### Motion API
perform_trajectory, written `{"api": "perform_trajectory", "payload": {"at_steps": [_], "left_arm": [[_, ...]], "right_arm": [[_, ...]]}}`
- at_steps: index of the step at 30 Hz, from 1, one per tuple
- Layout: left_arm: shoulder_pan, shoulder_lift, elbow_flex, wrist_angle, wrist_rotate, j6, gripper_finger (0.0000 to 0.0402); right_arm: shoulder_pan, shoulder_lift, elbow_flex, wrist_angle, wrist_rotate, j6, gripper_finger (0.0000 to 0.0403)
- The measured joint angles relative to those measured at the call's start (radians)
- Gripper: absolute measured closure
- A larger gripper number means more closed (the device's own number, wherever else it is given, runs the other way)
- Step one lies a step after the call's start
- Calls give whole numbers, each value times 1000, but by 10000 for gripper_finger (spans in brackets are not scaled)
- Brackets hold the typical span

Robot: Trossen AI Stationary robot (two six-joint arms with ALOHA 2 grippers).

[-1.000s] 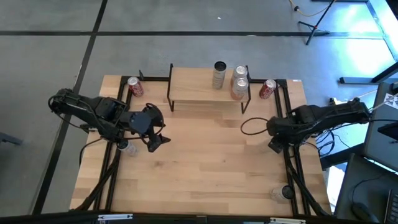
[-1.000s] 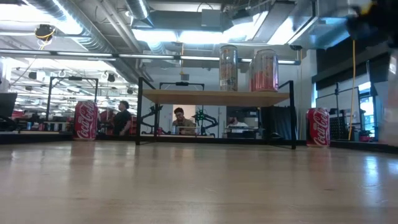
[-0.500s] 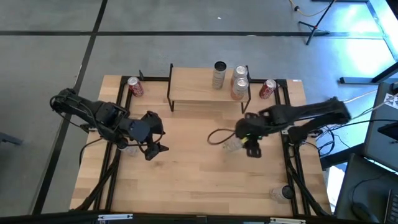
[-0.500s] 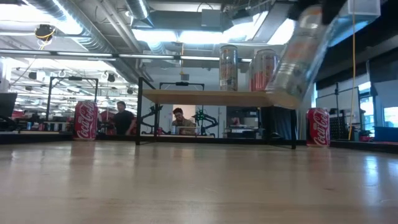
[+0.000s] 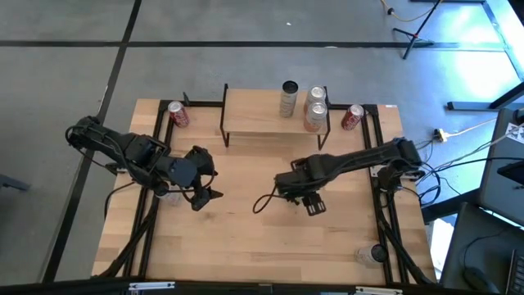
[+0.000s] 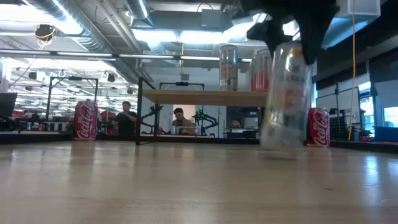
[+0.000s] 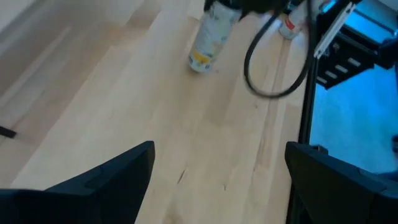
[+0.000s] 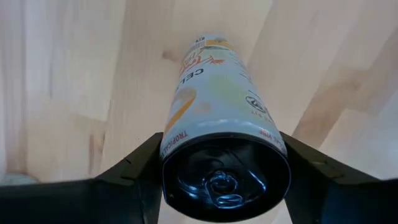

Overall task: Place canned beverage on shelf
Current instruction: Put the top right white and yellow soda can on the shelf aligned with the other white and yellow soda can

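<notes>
The robot's right gripper points steeply down on the pale can's upper end, so it should stand the can upright and grip the can's side [image 6: 286, 93] from a flatter angle before shelving it.
My right gripper [image 5: 296, 192] is over the middle of the table, shut on a pale can with orange lettering [image 6: 285, 93]. The can also shows in the left wrist view [image 7: 208, 34]. The light-wood shelf [image 5: 258, 116] on black legs stands at the far edge and bears three cans: a grey one [image 5: 288, 98] and two pink-and-white ones [image 5: 314, 106]. The held can is on the near side of the shelf, lower than its board. My left gripper [image 5: 202, 191] is open and empty over the table's left half. My right gripper pinches the can's upper end, just below the rim [image 8: 186, 140], between its two fingers [image 8: 140, 168], one on each side. The fingers come from above, pointing down. The can hangs upright below them, its base [image 6: 277, 142] close to the table; whether it touches, I cannot tell.
One red cola can [image 5: 178, 115] stands on the table left of the shelf, another [image 5: 352, 117] right of it. A black cable loop [image 5: 264, 201] hangs from my right arm. Bare tabletop lies near and between the arms. People show in the room behind [image 6: 126, 118].
My right gripper has swung from the table's right edge toward its middle and come down with the pale can. The can was tilted half a second ago and now stands upright near the tabletop. My left gripper has shifted a little toward the near edge.
</notes>
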Motion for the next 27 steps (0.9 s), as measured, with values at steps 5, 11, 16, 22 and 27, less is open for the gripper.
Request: {"api": "perform_trajectory", "payload": {"at_steps": [5,11,16,22,27], "left_arm": [[0,0,0,13,-17,3,44],[0,0,0,13,-17,4,44],[0,0,0,18,-14,10,44],[0,0,0,18,-14,10,44],[0,0,0,18,-15,10,44]], "right_arm": [[0,18,0,-4,-1,3,176],[0,18,0,-1,7,3,161],[0,17,0,9,10,6,66],[0,17,0,31,9,16,18],[1,-22,0,-5,0,61,20]]}}
